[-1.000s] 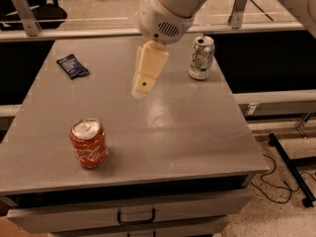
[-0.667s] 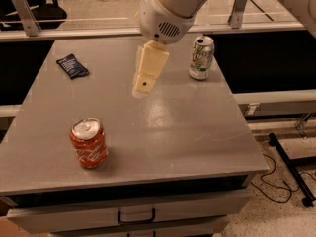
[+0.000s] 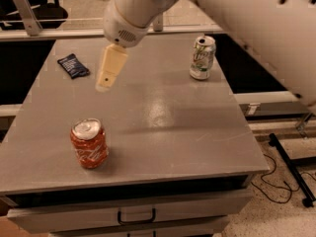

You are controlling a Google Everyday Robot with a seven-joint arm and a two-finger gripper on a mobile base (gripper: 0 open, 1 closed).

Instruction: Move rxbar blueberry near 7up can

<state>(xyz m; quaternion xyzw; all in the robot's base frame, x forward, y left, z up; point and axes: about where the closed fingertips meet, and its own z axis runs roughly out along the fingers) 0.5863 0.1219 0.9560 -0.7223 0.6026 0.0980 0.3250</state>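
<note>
The small dark rxbar blueberry is next for my gripper, which should go to it and close on the middle of the rxbar blueberry [image 3: 73, 66], between its two ends.
The rxbar blueberry [image 3: 73, 65], a small dark navy bar, lies flat near the far left corner of the grey table [image 3: 163, 117]. The 7up can [image 3: 202, 57], white-silver with green markings, stands upright at the far right of the table. My gripper [image 3: 108, 72] hangs from the white arm [image 3: 148, 4] above the table, pointing down and to the left. It is just right of the bar and apart from it, and holds nothing that I can see. The bar and the 7up can are far apart.
An orange-red can [image 3: 89, 143] stands upright at the front left of the table. A drawer with a dark handle [image 3: 136, 216] is below the table's front edge. Black cables [image 3: 284, 181] lie on the floor at the right.
My gripper has moved left across the table, from near the middle toward the bar. The bar and both cans have not moved.
</note>
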